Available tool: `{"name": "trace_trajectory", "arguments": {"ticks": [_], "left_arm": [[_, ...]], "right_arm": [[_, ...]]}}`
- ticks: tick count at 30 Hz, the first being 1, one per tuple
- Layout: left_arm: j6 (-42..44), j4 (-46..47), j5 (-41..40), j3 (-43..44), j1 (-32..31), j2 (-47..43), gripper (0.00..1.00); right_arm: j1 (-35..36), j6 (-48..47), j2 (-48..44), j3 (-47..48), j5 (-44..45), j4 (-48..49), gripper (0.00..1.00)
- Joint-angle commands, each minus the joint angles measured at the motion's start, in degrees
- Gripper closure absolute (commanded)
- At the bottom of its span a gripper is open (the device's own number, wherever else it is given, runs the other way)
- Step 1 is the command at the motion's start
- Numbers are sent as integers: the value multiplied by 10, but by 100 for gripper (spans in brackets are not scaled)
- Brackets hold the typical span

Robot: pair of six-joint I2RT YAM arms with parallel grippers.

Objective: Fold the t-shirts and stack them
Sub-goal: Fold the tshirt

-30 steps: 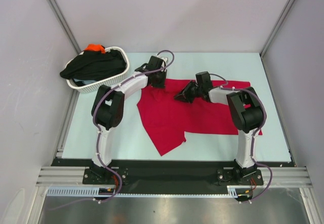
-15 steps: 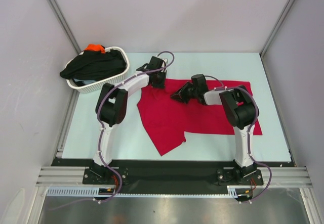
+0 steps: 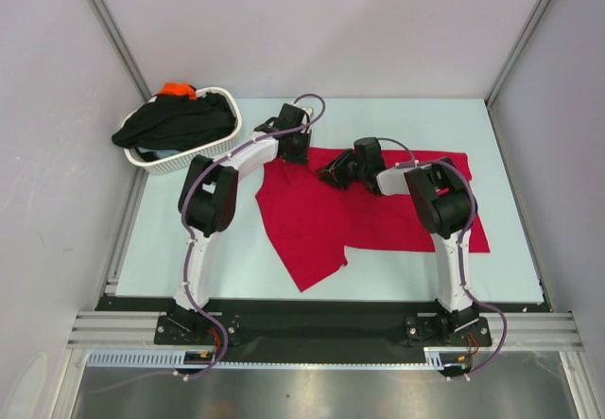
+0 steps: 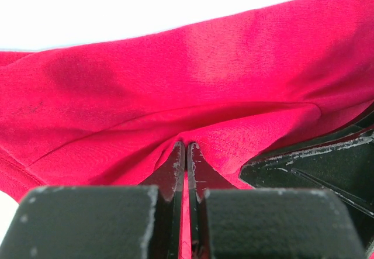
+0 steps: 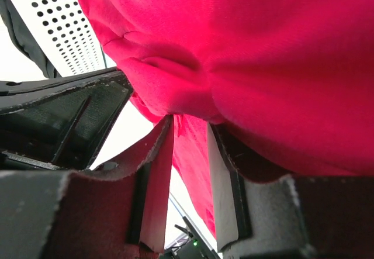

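Observation:
My grippers are nearly touching at the red t-shirt's fold. I should pinch that fold with my right gripper while my left gripper takes the red t-shirt's edge nearer the basket [image 3: 264, 179].
A bright red t-shirt [image 3: 378, 216] lies spread across the middle of the table, one sleeve pointing to the near left. At its far left edge my left gripper [image 3: 296, 152] is shut on a pinch of the red cloth [image 4: 175, 66], which runs up between the closed fingertips [image 4: 187, 148]. Just to its right is my right gripper [image 3: 329, 175]. In the right wrist view its jaws [image 5: 190, 124] stand apart, and a fold of the red shirt [image 5: 263, 54] hangs loosely between them, with daylight beside it. A black t-shirt [image 3: 175, 121] and an orange one [image 3: 177, 89] are heaped in the basket.
The white basket [image 3: 233, 121] stands at the table's far left corner; its perforated wall [image 5: 58, 25] shows close behind the grippers. The two grippers nearly touch, and the right one's body [image 4: 315, 171] fills the left wrist view's right side. Grey walls enclose the table.
My right gripper has slid left along the shirt's far edge, close to the left gripper, and its jaws are still apart. The left gripper has stayed shut on the cloth.

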Motion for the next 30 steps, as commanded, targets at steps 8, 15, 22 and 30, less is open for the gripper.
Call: {"name": "trace_trajectory", "arguments": {"ticks": [8,15,22,30], "left_arm": [[-15,15,12,33,5,6,97],[-19,15,17,35,5,6,95],[-28,5,-11,13,6,-24,56],[-76,54,-11,-146,15,-185,34]], "right_arm": [[7,-10,12,45,59,1,65],[11,-4,20,61,64,-9,66],[15,-6,9,59,60,-23,85],[15,-26,-3,72,55,-57,100]]}}
